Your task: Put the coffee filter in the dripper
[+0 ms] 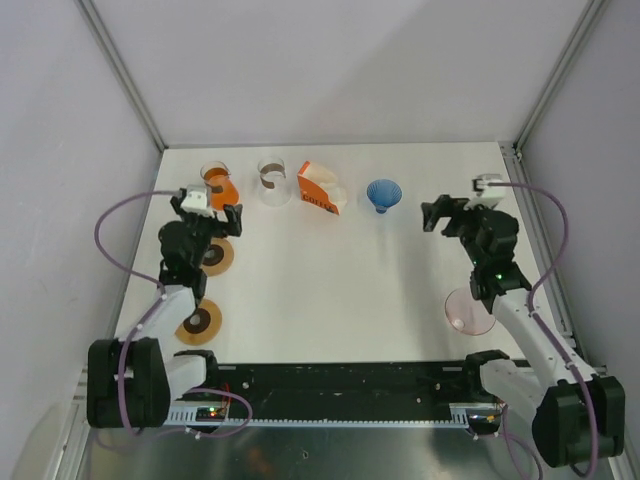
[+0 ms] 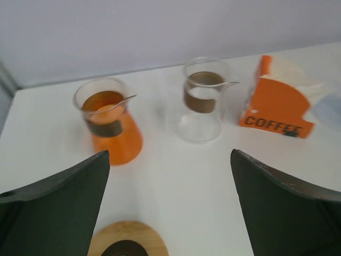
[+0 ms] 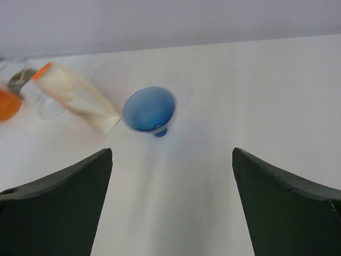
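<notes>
My left gripper is to close on the orange carafe's rim (image 1: pixel 203 173) (image 2: pixel 75 100), on the side of the carafe opposite its spout.
The blue ribbed dripper (image 1: pixel 384 194) stands at the back middle of the table, and it also shows in the right wrist view (image 3: pixel 149 109). White coffee filters (image 2: pixel 292 72) stick out of an orange holder marked COFFEE (image 1: pixel 318 188), left of the dripper. My right gripper (image 1: pixel 442 213) is open and empty, to the right of the dripper and facing it; its dark fingers (image 3: pixel 58 208) frame bare table. My left gripper (image 1: pixel 208 213) is open and empty at the back left, in front of the carafes; its fingers (image 2: pixel 53 213) show wide apart.
An orange carafe (image 1: pixel 216 185) and a clear glass carafe (image 1: pixel 273 181) stand at the back left. Two wooden coasters (image 1: pixel 216 258) (image 1: pixel 199 324) lie under the left arm. A pink dripper (image 1: pixel 468 312) sits by the right arm. Walls enclose the table.
</notes>
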